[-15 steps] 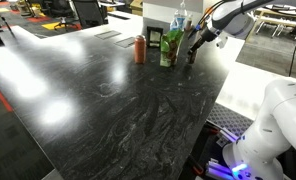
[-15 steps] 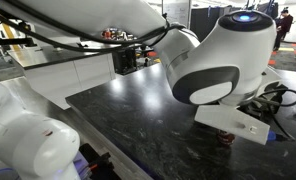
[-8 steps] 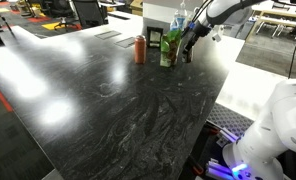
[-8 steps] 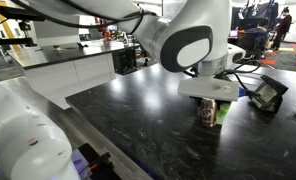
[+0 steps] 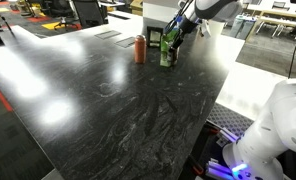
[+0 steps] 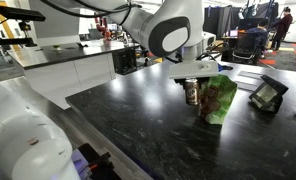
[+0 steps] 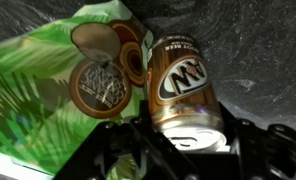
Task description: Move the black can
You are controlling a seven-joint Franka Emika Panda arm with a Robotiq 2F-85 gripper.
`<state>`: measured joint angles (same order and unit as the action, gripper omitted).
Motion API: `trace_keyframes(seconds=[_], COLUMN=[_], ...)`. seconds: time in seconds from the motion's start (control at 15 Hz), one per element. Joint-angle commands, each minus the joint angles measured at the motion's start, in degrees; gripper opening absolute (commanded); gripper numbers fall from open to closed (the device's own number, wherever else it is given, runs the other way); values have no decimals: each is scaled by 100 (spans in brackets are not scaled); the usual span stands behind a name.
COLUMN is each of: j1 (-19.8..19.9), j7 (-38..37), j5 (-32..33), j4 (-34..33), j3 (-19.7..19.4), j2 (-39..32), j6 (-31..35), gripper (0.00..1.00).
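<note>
Next, I let go of the brown can on the marbled table (image 5: 144, 69), just in front of the orange-red can.
The black can (image 7: 185, 85) is a dark brown drink can with a silver top and a round logo. In the wrist view it lies between my gripper's (image 7: 183, 150) two black fingers, which close on its sides near the top. A green bag-like packet (image 7: 48, 90) touches its left side. In an exterior view the can (image 6: 192, 94) hangs under the gripper (image 6: 193, 80), right beside the green packet (image 6: 217, 100). In an exterior view the gripper (image 5: 178, 30) is at the packet (image 5: 169, 48), and the orange-red can (image 5: 140, 49) stands just left of it.
The dark marbled table (image 5: 138, 110) stretches wide toward the camera, and its right edge runs close to the packet. A black tablet-like device (image 6: 265, 95) lies on the table beyond the packet. A white robot base (image 5: 273, 130) stands off the table's right edge.
My gripper has carried the black can from a short way off to right against the packet. The packet and the orange-red can have stayed in place.
</note>
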<state>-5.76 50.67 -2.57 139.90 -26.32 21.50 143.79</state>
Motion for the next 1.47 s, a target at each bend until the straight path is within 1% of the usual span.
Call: trace_keyframes(seconds=[0.0, 0.13, 0.33, 0.53, 0.67, 0.8, 1.0, 1.2, 1.33, 1.4], j1=[-246, -374, -384, -230, -41, 182, 521, 793, 934, 995], j7=[1005, 1654, 2536, 3322, 3677, 3872, 3969, 3968, 3935, 3922], j5=[-820, -1310, -2057, -2734, -3035, -3168, -3144, -3111, -3075, -3066], j4=[-349, -521, -819, -1162, -1376, -1558, -1794, -1949, -2015, -2035], j3=[27, 6, 97, 314, 545, 823, 1217, 1496, 1622, 1673], j2=[-454, -708, -1147, -1680, -1986, -2227, -2488, -2641, -2683, -2685], j6=[92, 98, 15, -175, -310, -417, -551, -629, -695, -724], gripper=[37, 37, 37, 37, 37, 37, 37, 37, 87, 88])
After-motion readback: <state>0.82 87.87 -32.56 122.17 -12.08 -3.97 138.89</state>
